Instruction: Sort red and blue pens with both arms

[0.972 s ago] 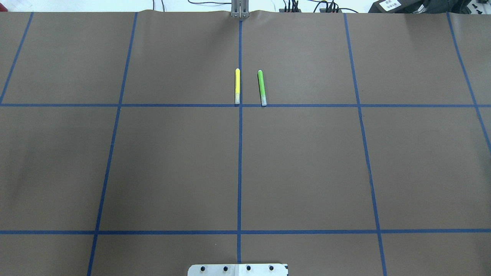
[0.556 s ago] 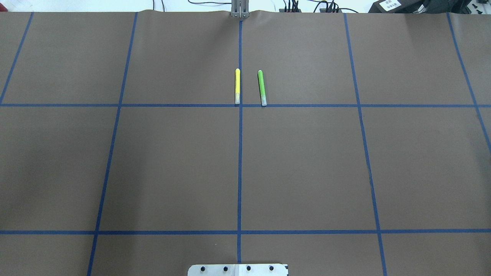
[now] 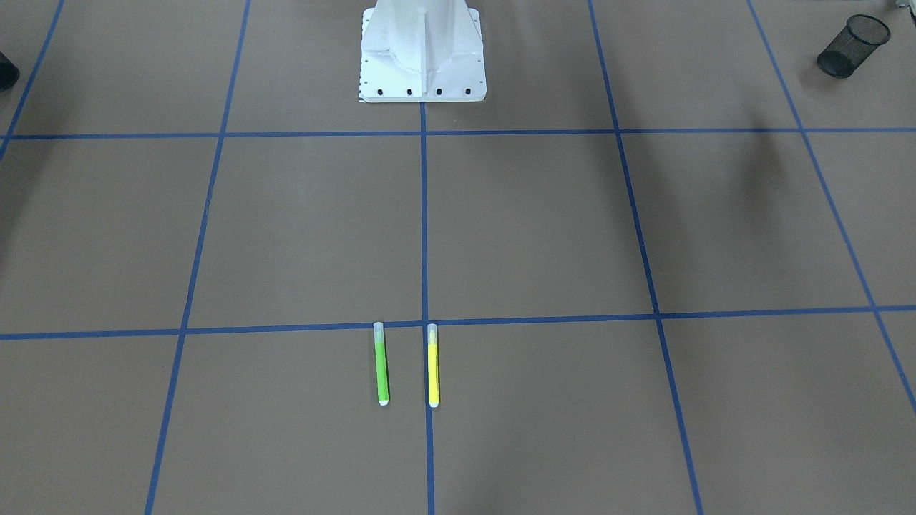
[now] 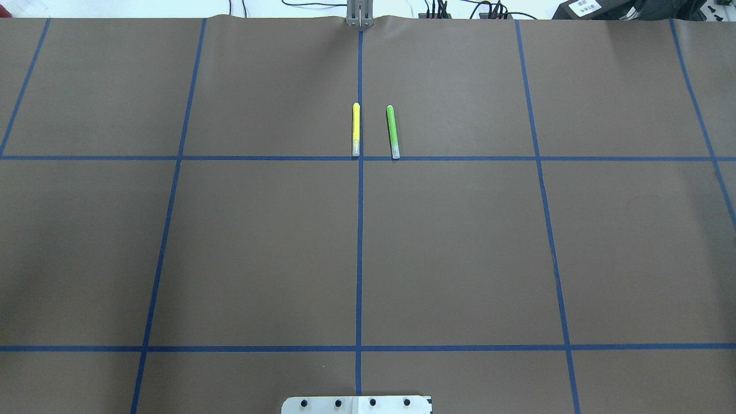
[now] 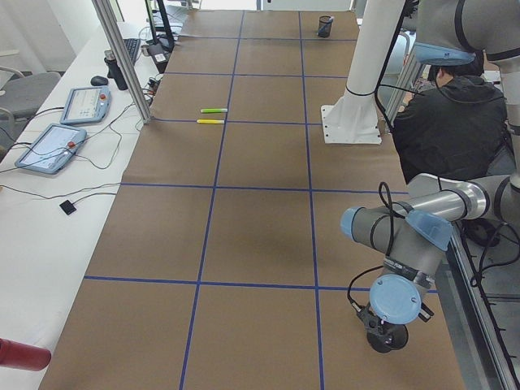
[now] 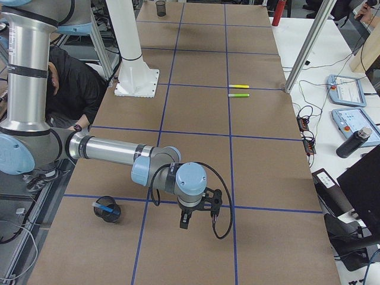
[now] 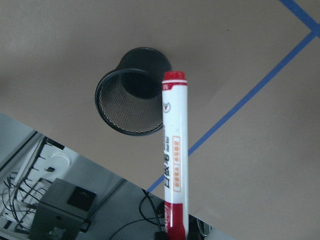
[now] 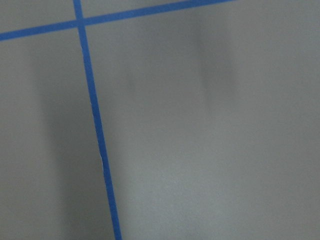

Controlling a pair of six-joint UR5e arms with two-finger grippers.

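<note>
Next, my left gripper lets go of the red pen inside the empty black mesh cup (image 3: 853, 39) (image 7: 132, 95), where it will lean on the cup's rim. The pen now hangs just above that cup's mouth.
The red pen (image 7: 173, 155), white-barrelled with a red cap and red end, hangs in the left wrist view just above the mouth of a black mesh cup (image 7: 131, 103); my left gripper (image 5: 379, 322) is shut on it, fingers out of that frame. The blue pen (image 6: 104, 207) lies inside another black cup (image 6: 108, 209) near the robot's side of the table. My right gripper (image 6: 198, 215) hovers low over bare brown table to the right of that cup; whether it is open or shut I cannot tell.
A yellow marker (image 4: 356, 129) and a green marker (image 4: 393, 131) lie side by side at the table's far middle. The white robot base (image 3: 422, 54) stands at the near edge. A person (image 5: 443, 122) sits behind it. Tablets and cables lie beyond the far edge.
</note>
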